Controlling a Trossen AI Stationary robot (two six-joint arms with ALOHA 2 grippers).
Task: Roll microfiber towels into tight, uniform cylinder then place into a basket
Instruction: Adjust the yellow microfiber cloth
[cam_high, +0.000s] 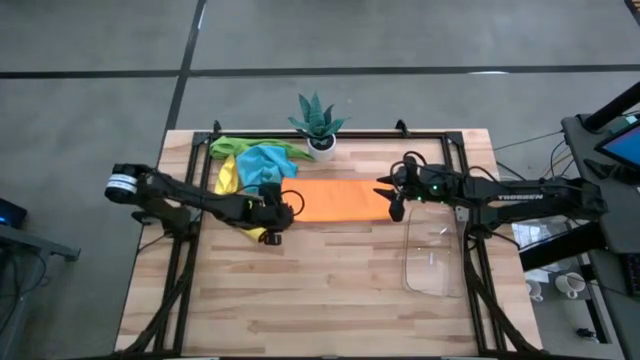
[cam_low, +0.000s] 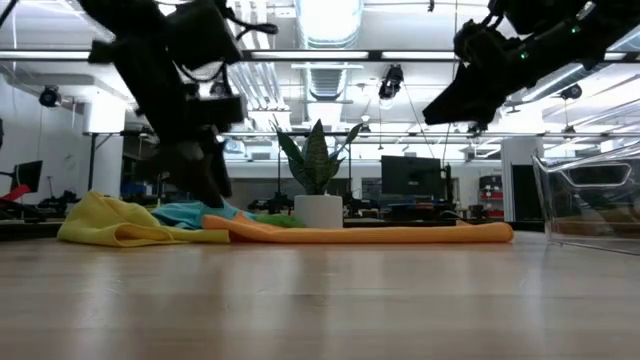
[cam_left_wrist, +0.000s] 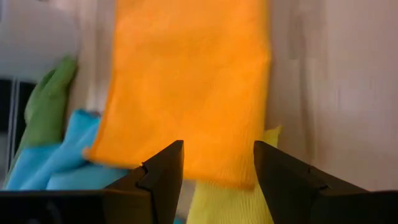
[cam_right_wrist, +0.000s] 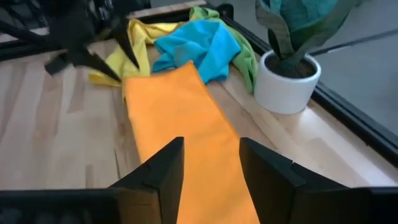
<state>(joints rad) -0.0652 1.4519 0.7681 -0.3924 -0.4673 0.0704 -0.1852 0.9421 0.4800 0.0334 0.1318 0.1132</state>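
Observation:
The yellow towel lies in the way of rolling, so next I should close my left gripper on the yellow towel's near end (cam_high: 255, 233) (cam_left_wrist: 230, 206), beside the orange towel.
An orange microfiber towel (cam_high: 340, 200), folded into a long strip, lies flat across the middle of the table. My left gripper (cam_high: 288, 208) slants down by the strip's left end (cam_left_wrist: 186, 168), open, the strip reaching well past the left finger in the left wrist view. My right gripper (cam_high: 385, 195) hangs open in the air above the strip's right end (cam_right_wrist: 211, 205), well clear of it in the low view (cam_low: 450, 105). Yellow (cam_high: 228, 178), blue (cam_high: 262, 165) and green (cam_high: 250, 147) towels lie heaped at the far left. The clear basket (cam_high: 410, 270) stands at the near right. My left gripper comes at the yellow towel by the orange strip's left end (cam_left_wrist: 205, 177), slanting down from the table's left. I cannot tell whether its fingertips (cam_left_wrist: 174, 152) touch the yellow towel. The orange strip lies flat on the table.
A potted plant in a white pot (cam_high: 320, 140) stands at the far edge, just behind the orange strip. A black frame rail (cam_high: 330, 133) runs along the far side and down both sides. Bare wood (cam_high: 320, 290) fills the near half of the table.

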